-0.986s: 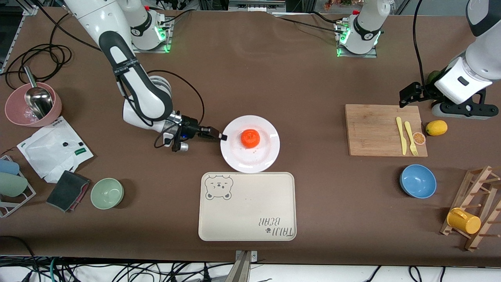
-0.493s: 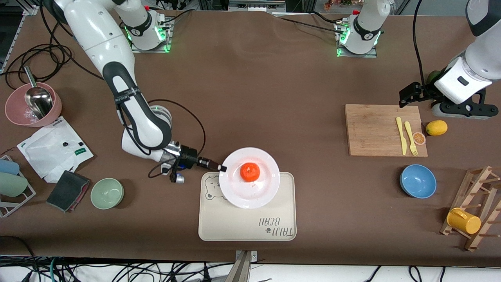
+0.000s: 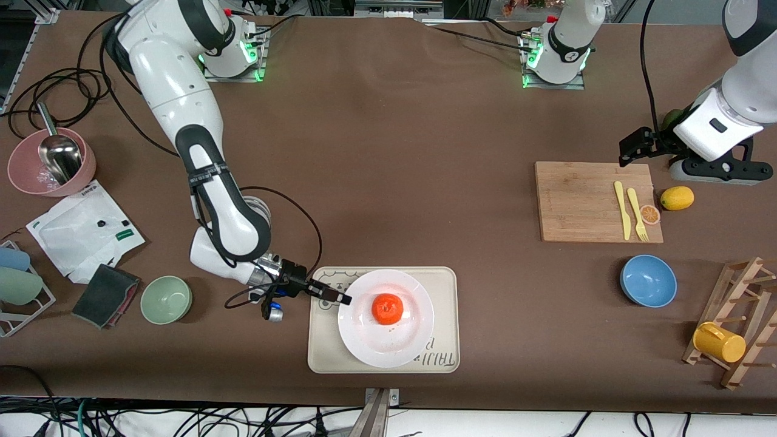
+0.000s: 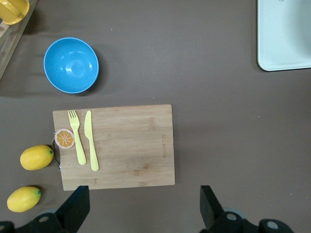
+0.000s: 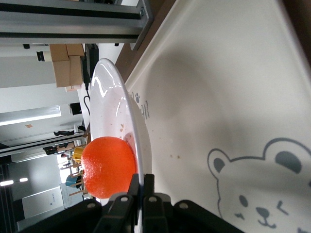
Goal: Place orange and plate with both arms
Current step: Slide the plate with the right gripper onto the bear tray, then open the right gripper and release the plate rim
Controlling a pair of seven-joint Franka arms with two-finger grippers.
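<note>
Next, I set the white plate with its orange in the middle of the cream bear tray (image 3: 387,318) with the right gripper.
The white plate (image 3: 400,340) hangs just over the cream bear tray (image 3: 322,352), with the orange (image 3: 387,309) sitting in its middle. My right gripper (image 3: 343,299) is shut on the plate's rim at the end toward the right arm. In the right wrist view the fingers (image 5: 134,187) pinch the thin rim of the plate (image 5: 114,97), the orange (image 5: 108,166) rests on it and the tray (image 5: 218,97) lies under it. My left gripper (image 3: 631,147) waits open above the table by the cutting board (image 3: 583,203), its fingertips (image 4: 77,206) wide apart with nothing between them.
On the cutting board lie a yellow knife and fork (image 3: 628,209) and an orange slice (image 3: 650,214). A lemon (image 3: 677,198), a blue bowl (image 3: 648,280) and a rack with a yellow mug (image 3: 719,342) sit toward the left arm's end. A green bowl (image 3: 166,298) and pink bowl (image 3: 42,167) are toward the right arm's end.
My right gripper has carried the plate with the orange toward the front camera, from the bare table to over the bear tray. The left arm has not moved.
</note>
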